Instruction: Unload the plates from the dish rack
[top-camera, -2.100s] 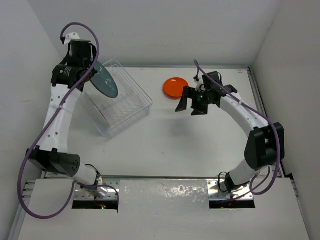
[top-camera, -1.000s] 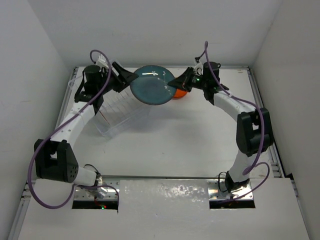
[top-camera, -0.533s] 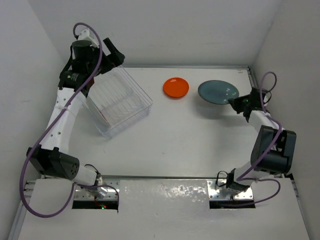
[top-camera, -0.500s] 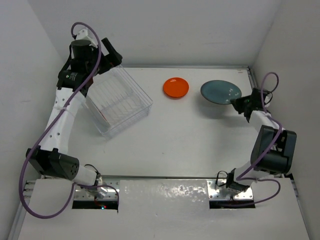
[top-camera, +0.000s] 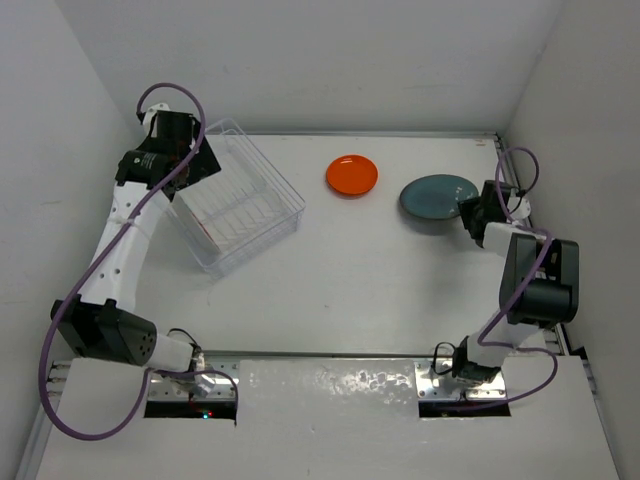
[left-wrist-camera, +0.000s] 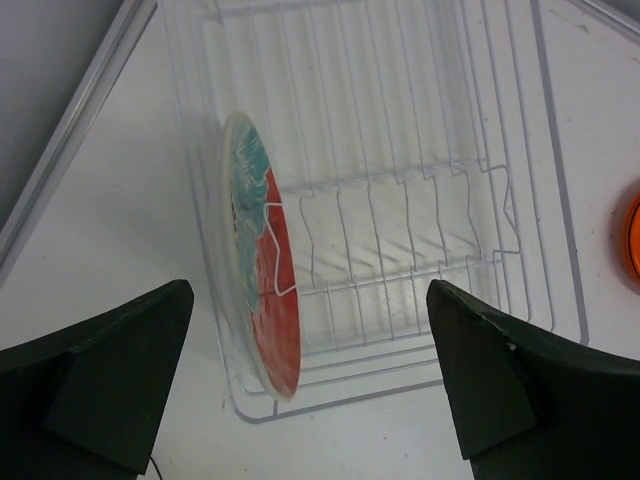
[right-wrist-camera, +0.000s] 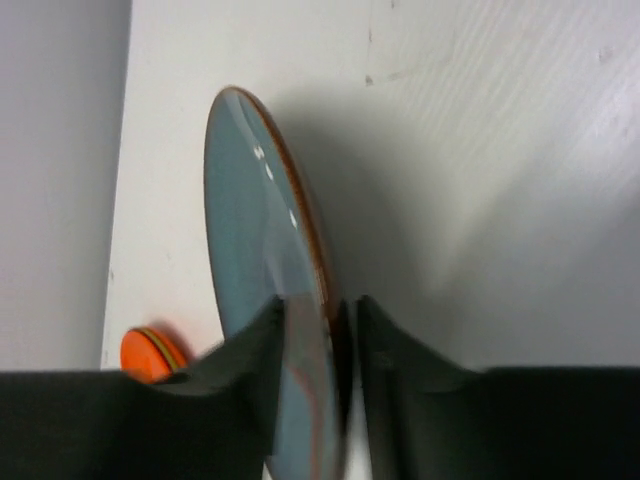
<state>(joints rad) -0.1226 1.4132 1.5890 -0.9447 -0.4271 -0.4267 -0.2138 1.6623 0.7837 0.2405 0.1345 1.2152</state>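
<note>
The red and teal plate stands in the dish rack, and my left gripper needs to next go down to the upper edge (top-camera: 186, 211) (left-wrist-camera: 242, 278) of that plate and close there.
The clear dish rack (top-camera: 240, 205) stands at the back left. One plate stays in it on edge, red and teal (left-wrist-camera: 265, 290), (top-camera: 203, 230). My left gripper (top-camera: 195, 160), (left-wrist-camera: 310, 385) hovers over the rack's near end, open wide and holding nothing, the plate under its left side. An orange plate (top-camera: 351, 175) lies flat at the back centre. To its right the dark teal plate (top-camera: 437, 195), (right-wrist-camera: 255, 260) rests on the table. My right gripper (top-camera: 468, 208), (right-wrist-camera: 320, 303) straddles its right rim, a thin gap showing on the underside finger.
The right arm is folded close to the right wall (top-camera: 580, 150). The back wall runs just behind the rack and plates. The orange plate (right-wrist-camera: 150, 352) shows past the teal one in the right wrist view.
The right arm has lowered the teal plate onto the table and its jaws have eased apart. The left gripper, open, has come down over the rack.
</note>
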